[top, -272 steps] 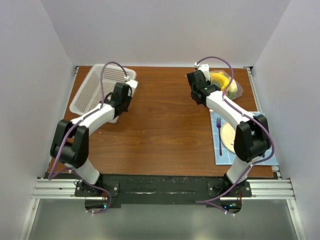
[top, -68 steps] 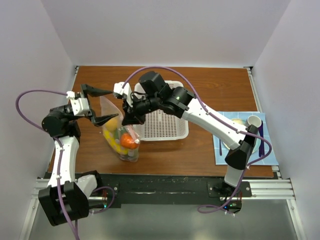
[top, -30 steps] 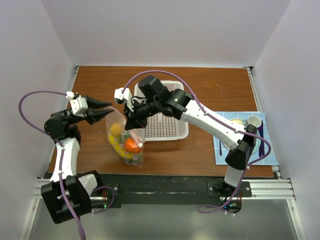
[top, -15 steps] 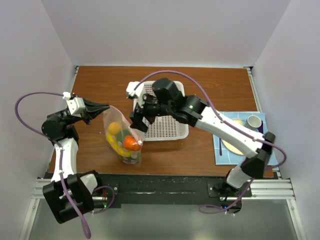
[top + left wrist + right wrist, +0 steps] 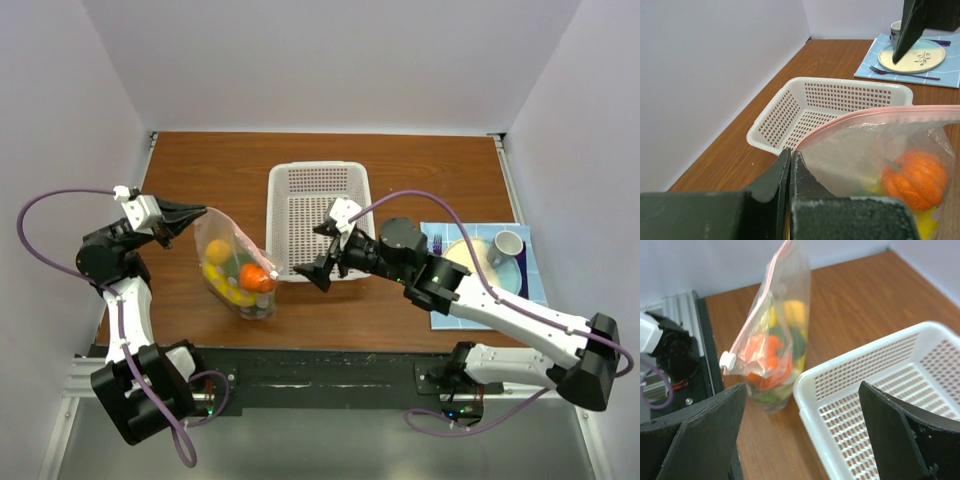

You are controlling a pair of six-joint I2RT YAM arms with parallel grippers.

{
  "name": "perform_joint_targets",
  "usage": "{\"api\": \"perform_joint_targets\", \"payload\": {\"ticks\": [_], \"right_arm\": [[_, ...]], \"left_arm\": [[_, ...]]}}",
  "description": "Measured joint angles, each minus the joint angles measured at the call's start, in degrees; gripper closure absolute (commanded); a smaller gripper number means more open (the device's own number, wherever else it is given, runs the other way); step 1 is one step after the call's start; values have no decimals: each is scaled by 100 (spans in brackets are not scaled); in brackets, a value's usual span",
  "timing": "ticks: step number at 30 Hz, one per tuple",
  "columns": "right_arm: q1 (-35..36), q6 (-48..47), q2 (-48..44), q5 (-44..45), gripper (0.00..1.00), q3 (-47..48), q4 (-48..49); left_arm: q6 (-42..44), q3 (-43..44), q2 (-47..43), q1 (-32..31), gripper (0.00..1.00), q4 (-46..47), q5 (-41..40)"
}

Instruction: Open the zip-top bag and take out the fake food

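The bag's corner is held only by my left gripper, so next my right gripper pinches the pink zip (image 5: 267,263) near the white slider before my left gripper opens.
The zip-top bag (image 5: 232,262) stands upright on the table, left of the white basket (image 5: 318,167). My left gripper (image 5: 192,214) is shut on its top left corner, and the left wrist view shows the jaws pinching the pink zip strip of the bag (image 5: 875,145). The fake food sits inside: an orange piece (image 5: 253,277), yellow pieces (image 5: 214,251) and green ones low down. The white slider (image 5: 728,360) is at the strip's far end. My right gripper (image 5: 316,250) hangs open beside the bag (image 5: 777,330), over the basket's near corner, touching nothing.
The basket (image 5: 880,385) is empty. A blue placemat (image 5: 520,290) at the right holds a beige plate (image 5: 912,56), a purple fork (image 5: 900,75) and a cup (image 5: 506,244). The right arm stretches low across the near right of the table. Walls close in on both sides.
My right gripper let go of the bag's top, opened wide and drew back toward the near right. My left gripper closed on the bag's corner and holds it up.
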Motion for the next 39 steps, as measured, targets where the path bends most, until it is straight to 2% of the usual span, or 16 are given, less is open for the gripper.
{"api": "perform_joint_targets", "payload": {"ticks": [4, 7, 11, 18, 24, 30, 31, 33, 34, 36, 37, 38, 39], "right_arm": [[31, 258, 332, -361, 4, -319, 584], [160, 315, 531, -463, 10, -317, 868], [345, 345, 601, -621, 12, -278, 1071], [481, 372, 577, -758, 13, -199, 1167], [570, 343, 597, -732, 21, -199, 1134], [575, 293, 949, -704, 46, -37, 1106], [575, 275, 1023, -684, 54, 22, 1073], [575, 260, 1132, -636, 64, 151, 981], [575, 212, 1163, -610, 73, 208, 946], [575, 138, 1202, -577, 81, 334, 852], [575, 98, 1209, -568, 90, 391, 807], [575, 46, 1211, -557, 93, 450, 750], [575, -9, 1222, -553, 95, 518, 695]], "left_arm": [[0, 0, -9, 0, 100, 2, 2], [-2, -2, -46, 0, 100, 2, 2], [-2, -4, -127, 0, 100, 4, 7], [0, -11, -151, 0, 100, 22, 7], [-4, -11, -153, 0, 100, 22, 7], [-2, -35, -264, 0, 100, 22, 9], [-2, -50, -293, 0, 100, 22, 11], [-2, -83, -345, 0, 100, 22, 9], [-2, -94, -363, 0, 100, 22, 11], [0, -111, -404, 0, 100, 11, 11], [4, -111, -428, 0, 99, -7, 9], [13, -111, -457, 0, 85, -31, 11], [50, -111, -487, 2, 36, -66, 9]]}}
